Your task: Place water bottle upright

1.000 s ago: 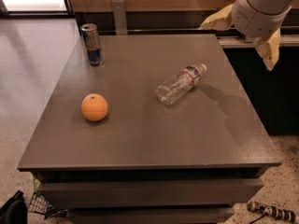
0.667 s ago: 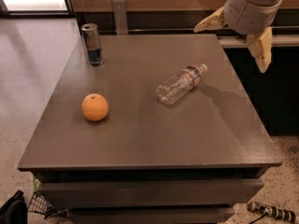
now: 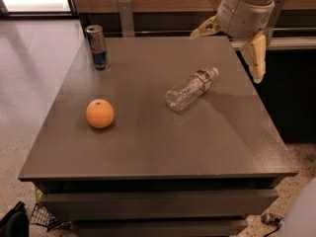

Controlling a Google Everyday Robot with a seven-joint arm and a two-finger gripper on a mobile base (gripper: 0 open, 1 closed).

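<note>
I should next grip the water bottle's upper part (image 3: 201, 80) near its white cap, leaving its bottom end free.
The water bottle (image 3: 191, 89) is clear ribbed plastic with a white cap and a red-and-white label band. It lies on its side on the grey table (image 3: 148, 142), right of centre, cap pointing to the back right. My gripper (image 3: 232, 51) hangs above the table's back right corner, up and to the right of the bottle, apart from it. Its two yellowish fingers (image 3: 256, 58) are spread wide apart and hold nothing.
A slim silver-and-blue can (image 3: 97, 47) stands upright at the back left of the table. An orange (image 3: 99, 113) sits at the left of the table. A dark counter (image 3: 291, 83) runs along the right side, and a wall rail stands behind the table.
My gripper has moved a little to the left and down, toward the bottle. The bottle, the can and the orange have not moved.
</note>
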